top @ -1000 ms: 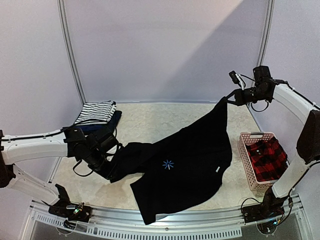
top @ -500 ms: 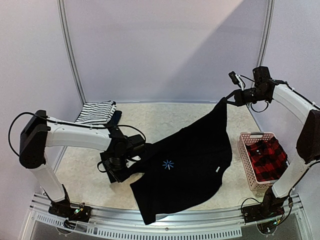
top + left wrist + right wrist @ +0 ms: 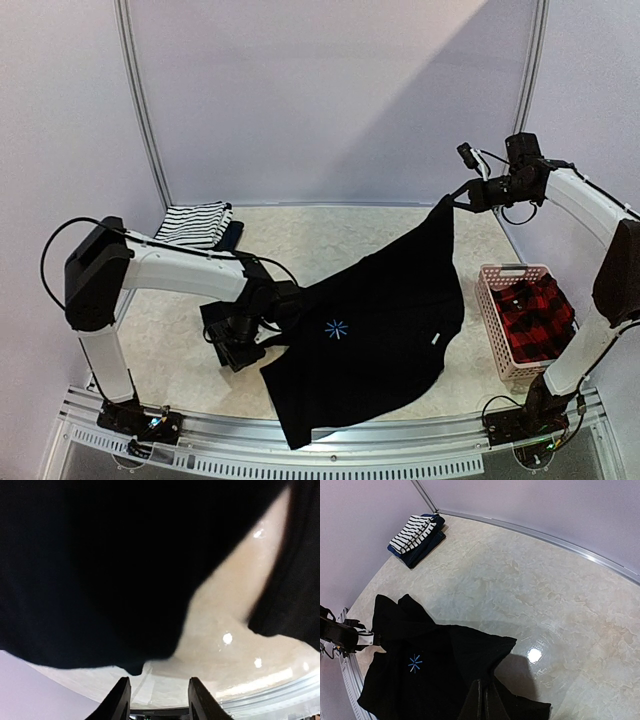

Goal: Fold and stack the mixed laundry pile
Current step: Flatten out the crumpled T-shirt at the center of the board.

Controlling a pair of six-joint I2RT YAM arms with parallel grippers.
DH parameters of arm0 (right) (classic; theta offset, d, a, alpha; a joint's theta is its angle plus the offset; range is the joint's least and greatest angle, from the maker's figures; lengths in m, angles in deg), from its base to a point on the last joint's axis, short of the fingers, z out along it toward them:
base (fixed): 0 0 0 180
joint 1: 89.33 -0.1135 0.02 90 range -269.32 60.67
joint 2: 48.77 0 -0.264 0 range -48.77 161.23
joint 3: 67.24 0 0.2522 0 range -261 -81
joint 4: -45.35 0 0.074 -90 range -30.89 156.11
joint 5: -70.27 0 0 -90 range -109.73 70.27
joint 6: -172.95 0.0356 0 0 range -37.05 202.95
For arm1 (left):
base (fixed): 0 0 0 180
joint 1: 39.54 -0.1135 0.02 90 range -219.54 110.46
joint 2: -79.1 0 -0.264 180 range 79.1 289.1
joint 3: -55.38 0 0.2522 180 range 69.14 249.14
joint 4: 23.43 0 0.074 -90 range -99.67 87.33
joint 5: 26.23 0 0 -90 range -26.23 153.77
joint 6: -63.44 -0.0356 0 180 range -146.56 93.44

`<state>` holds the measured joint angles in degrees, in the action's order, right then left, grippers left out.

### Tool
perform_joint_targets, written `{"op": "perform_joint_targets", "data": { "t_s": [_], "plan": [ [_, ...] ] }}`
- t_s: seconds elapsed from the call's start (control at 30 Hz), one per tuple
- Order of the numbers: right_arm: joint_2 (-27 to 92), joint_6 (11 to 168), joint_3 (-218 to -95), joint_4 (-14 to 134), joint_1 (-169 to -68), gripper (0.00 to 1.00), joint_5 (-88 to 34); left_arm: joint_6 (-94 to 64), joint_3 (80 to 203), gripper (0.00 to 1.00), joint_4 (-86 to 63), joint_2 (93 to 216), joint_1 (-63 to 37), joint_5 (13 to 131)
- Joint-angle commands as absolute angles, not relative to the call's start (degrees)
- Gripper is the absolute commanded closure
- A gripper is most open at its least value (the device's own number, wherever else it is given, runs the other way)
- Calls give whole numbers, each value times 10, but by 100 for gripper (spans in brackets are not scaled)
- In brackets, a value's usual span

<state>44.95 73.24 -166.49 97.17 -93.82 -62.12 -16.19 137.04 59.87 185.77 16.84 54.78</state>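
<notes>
The black shirt's edge is just past the left gripper's open fingers, so the robot should reach in and pinch that edge (image 3: 134, 666) before both grippers lift the shirt.
A large black shirt (image 3: 390, 290) with a small blue star mark (image 3: 337, 328) lies spread across the table's middle. My right gripper (image 3: 458, 200) is shut on one of its corners and holds it raised at the back right; the right wrist view shows the closed fingers (image 3: 482, 702) pinching black cloth (image 3: 420, 680). At the shirt's left sleeve, low over the table, is my left gripper (image 3: 238, 348). In its wrist view the gripper (image 3: 157, 700) stands open, with black fabric (image 3: 100, 555) just beyond the tips and nothing between them. A folded striped tank top (image 3: 192, 224) rests on a navy piece (image 3: 233, 238) at the back left.
A pink slotted basket (image 3: 487, 300) at the right edge holds the red-black plaid shirt (image 3: 535, 318). The table's metal front rail (image 3: 330, 440) runs under the shirt's hanging hem. Bare marbled tabletop (image 3: 320, 235) shows between the folded stack and the shirt.
My left arm has come down lower at the shirt's left sleeve, and its jaws have spread a little wider. The right arm and the raised corner have not moved.
</notes>
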Motion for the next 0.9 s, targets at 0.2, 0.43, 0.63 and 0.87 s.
{"op": "perform_joint_targets", "data": {
  "t_s": [0.2, 0.43, 0.63, 0.87],
  "plan": [
    [455, 728, -1656, 965, -938, 100, -632, -151, 1376, 54, 616, 1937, 175, 507],
    [459, 729, -1656, 966, -938, 100, -633, -179, 1358, 68, 575, 1965, 175, 508],
    [459, 729, -1656, 965, -937, 100, -634, -211, 1353, 77, 563, 1974, 172, 528],
    [460, 732, -1658, 966, -938, 100, -636, -234, 1363, 100, 572, 1945, 168, 510]
  ]
}}
